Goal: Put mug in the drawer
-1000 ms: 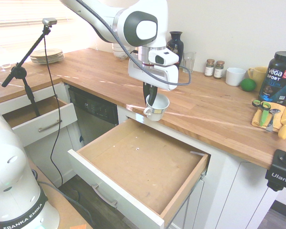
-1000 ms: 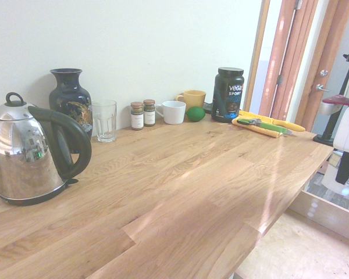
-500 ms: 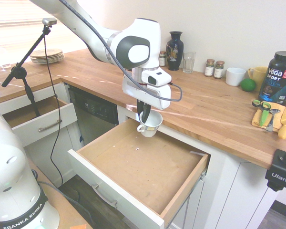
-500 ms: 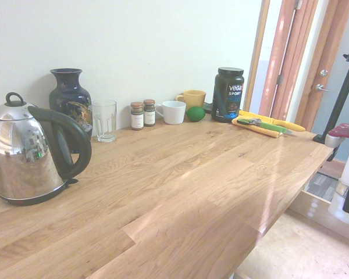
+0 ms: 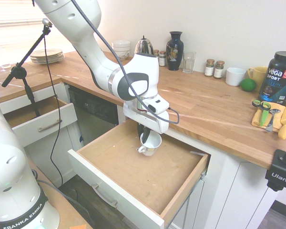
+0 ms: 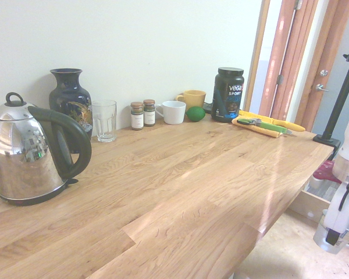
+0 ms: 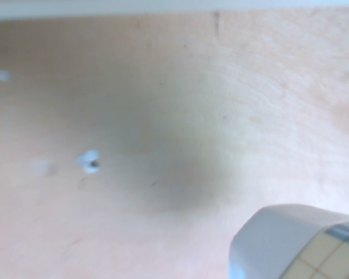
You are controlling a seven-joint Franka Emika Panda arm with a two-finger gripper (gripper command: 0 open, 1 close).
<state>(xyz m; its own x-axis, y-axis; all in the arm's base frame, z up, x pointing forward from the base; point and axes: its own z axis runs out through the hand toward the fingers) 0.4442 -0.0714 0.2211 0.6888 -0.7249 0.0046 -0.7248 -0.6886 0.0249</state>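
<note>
Next, my gripper releases the mug on the middle of the open drawer's bare wooden bottom [image 5: 155, 168] [image 7: 272, 195]. The mug now hangs just inside that drawer.
The mug [image 5: 150, 143], small and white with a loop handle, hangs just inside the open drawer [image 5: 148, 176], a little above its bare wooden bottom near the back. My gripper [image 5: 145, 135] comes down from above and is shut on the mug's rim. In the second exterior view the gripper [image 6: 335, 235] and the mug [image 6: 326, 239] show at the lower right, below the counter edge. In the wrist view the mug [image 7: 296, 244] shows faint grid print over the blurred drawer bottom [image 7: 163, 133].
The drawer's white front with its bar handle [image 5: 104, 196] juts toward the room. A smaller open drawer [image 5: 38, 120] lies to the left. On the counter [image 5: 205, 105] stand a kettle [image 6: 29, 154], vase [image 6: 70, 102], glass [image 6: 104, 120], a wider white mug [image 5: 235, 76] and a black tub [image 5: 279, 76].
The arm has come almost straight down, lowering the mug from above counter height into the open drawer. The grip has stayed shut on it.
</note>
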